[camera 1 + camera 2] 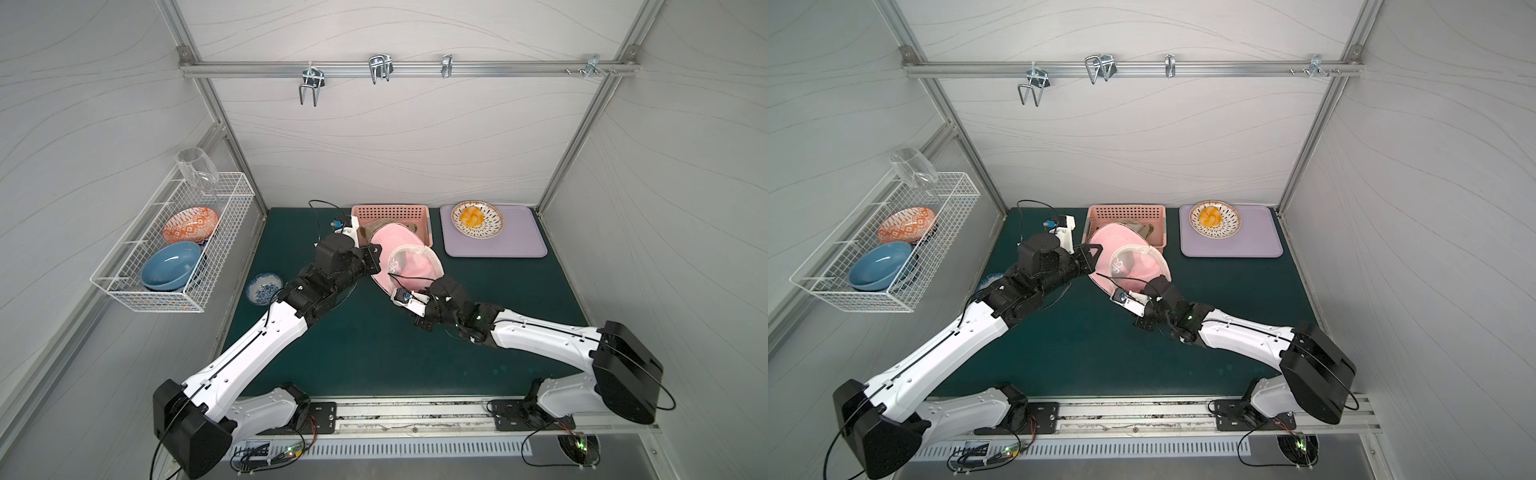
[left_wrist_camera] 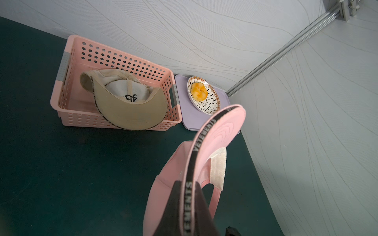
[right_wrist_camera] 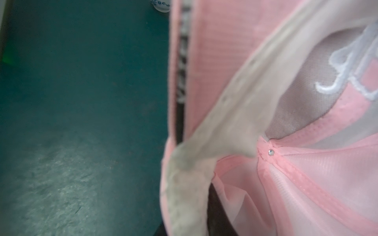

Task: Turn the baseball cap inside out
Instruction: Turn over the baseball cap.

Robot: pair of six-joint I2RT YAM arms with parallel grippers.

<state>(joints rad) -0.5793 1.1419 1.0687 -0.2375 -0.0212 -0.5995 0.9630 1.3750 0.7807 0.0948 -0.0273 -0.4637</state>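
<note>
I have only the pale sweatband at the cap's rim in my right gripper, so it should open, reach into the hollow top of the cap and pinch the fabric (image 3: 309,92) by the white lettering.
The pink baseball cap (image 1: 411,259) (image 1: 1133,262) hangs above the green mat, held between both arms in both top views. My left gripper (image 1: 376,261) (image 2: 189,183) is shut on the brim's edge, and its black lettered tape (image 2: 189,196) runs between the dark fingers. The brim (image 2: 218,130) stands on edge. My right gripper (image 1: 424,286) (image 3: 190,214) is shut on the cap's rim at the pale sweatband (image 3: 225,114). One dark finger (image 3: 213,204) shows beside the band. The crown's open inside with its seams (image 3: 306,173) faces the right wrist camera.
A pink basket (image 1: 390,212) (image 2: 122,59) at the back holds a beige cap (image 2: 131,108). To its right, a purple tray (image 1: 515,245) carries a plate with orange food (image 1: 477,219). A small blue-patterned dish (image 1: 264,287) sits at the mat's left. A wire rack (image 1: 174,266) of bowls hangs on the left wall.
</note>
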